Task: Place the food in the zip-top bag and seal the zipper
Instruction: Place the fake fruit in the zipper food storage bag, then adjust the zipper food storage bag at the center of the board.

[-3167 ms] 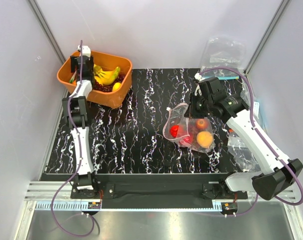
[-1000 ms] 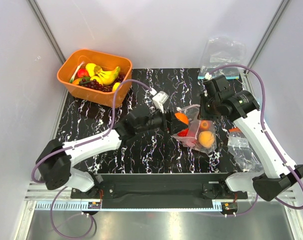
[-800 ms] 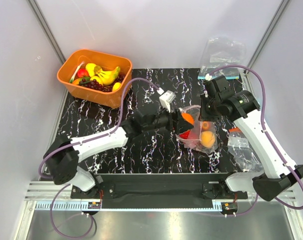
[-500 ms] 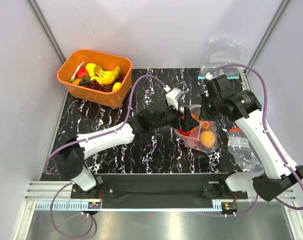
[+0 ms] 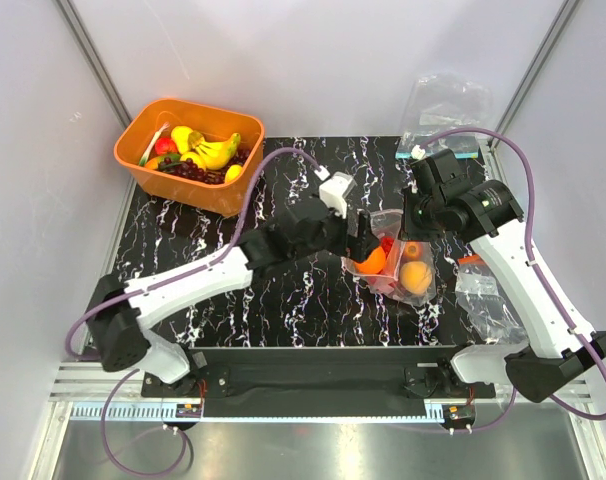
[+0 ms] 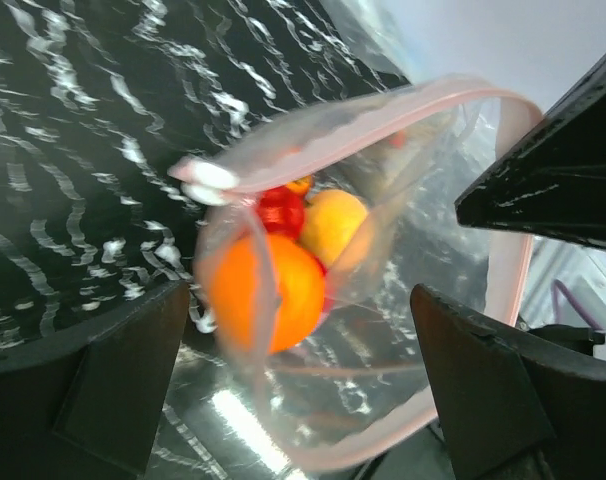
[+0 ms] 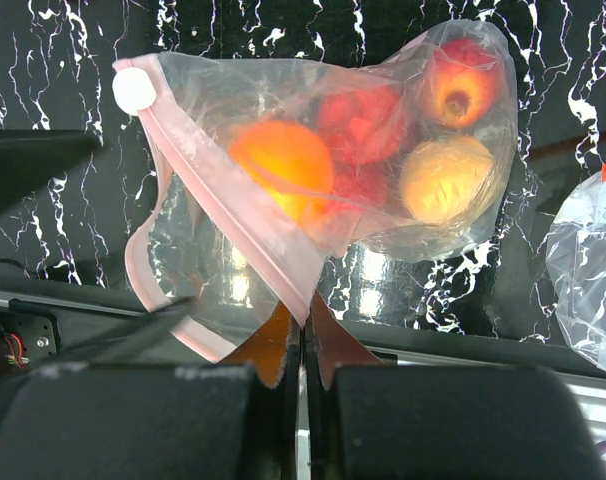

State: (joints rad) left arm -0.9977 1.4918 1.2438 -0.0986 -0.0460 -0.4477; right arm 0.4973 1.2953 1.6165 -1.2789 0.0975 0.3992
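My left gripper needs to close on the white end [image 5: 373,213] [image 6: 209,178] of the pink zipper strip, at the back corner of the opening of the zip-top bag.
The zip-top bag [image 5: 393,265] lies on the black marbled table, mouth open toward the left. It holds an orange [image 7: 281,160], red fruits [image 7: 358,120] and a yellow-pink peach [image 7: 448,180]. My right gripper [image 7: 305,325] is shut on the pink zipper strip [image 7: 223,225] and holds that edge up; it also shows in the top view [image 5: 411,218]. My left gripper [image 5: 361,240] is open at the bag's mouth, and its dark fingers [image 6: 93,390] frame the orange [image 6: 263,290] lying inside the bag.
An orange bin [image 5: 143,135] at the back left holds a banana bunch [image 5: 211,150], grapes and more small fruits. Other clear bags lie at the back right [image 5: 448,100] and along the right edge [image 5: 483,300].
My left arm swung from the bin to the bag with an orange and let it go; the orange now lies inside the bag. My right gripper keeps holding the strip.
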